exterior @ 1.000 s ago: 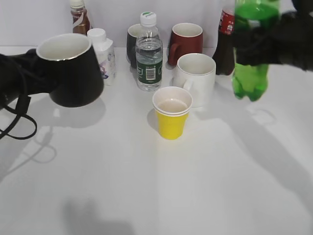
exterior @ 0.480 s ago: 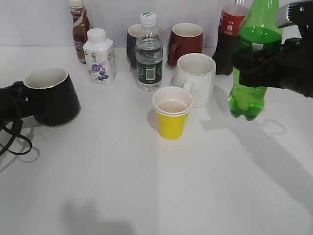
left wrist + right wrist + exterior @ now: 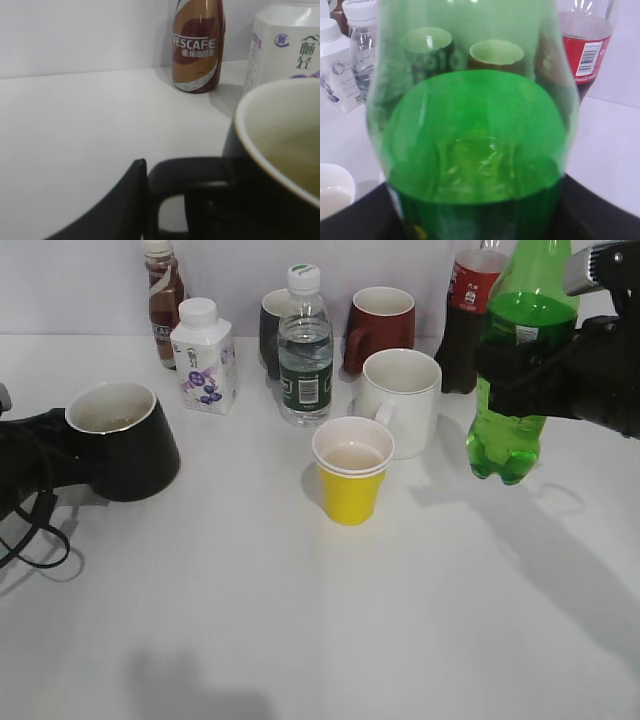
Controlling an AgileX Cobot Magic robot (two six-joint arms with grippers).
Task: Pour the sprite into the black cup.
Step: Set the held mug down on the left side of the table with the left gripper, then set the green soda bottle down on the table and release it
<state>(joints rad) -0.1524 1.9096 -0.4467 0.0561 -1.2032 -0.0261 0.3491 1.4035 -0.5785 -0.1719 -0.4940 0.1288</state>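
The robot's right gripper will set the sprite, still hanging just above the table, down upright on the table (image 3: pixel 509 483) in front of the cola bottle.
The black cup (image 3: pixel 128 445) is at the left, slightly tilted, at or just above the table; I cannot tell which. My left gripper (image 3: pixel 52 458) is part open at its loop handle (image 3: pixel 190 170). In the left wrist view one dark finger (image 3: pixel 122 205) is at the handle, and the cup's white inside (image 3: pixel 285 135) fills the right. The sprite (image 3: pixel 518 370), a green capped bottle, hangs upright just above the table at the right. My right gripper (image 3: pixel 548 375) is shut around its middle. The bottle (image 3: pixel 475 125) fills the right wrist view, with the jaws dark at both lower corners.
A yellow paper cup (image 3: pixel 352 470) stands in the middle, with a white mug (image 3: pixel 402 400) behind it. Further back are a water bottle (image 3: pixel 304 350), a dark mug (image 3: pixel 272 330), a maroon mug (image 3: pixel 381 328), a cola bottle (image 3: pixel 462 325), a white milk bottle (image 3: pixel 204 358) and a Nescafe bottle (image 3: pixel 164 295).
The black cup came down from high in the air to table level, then shifted a little right. The sprite came down and stood upright, then held still over the last half second.
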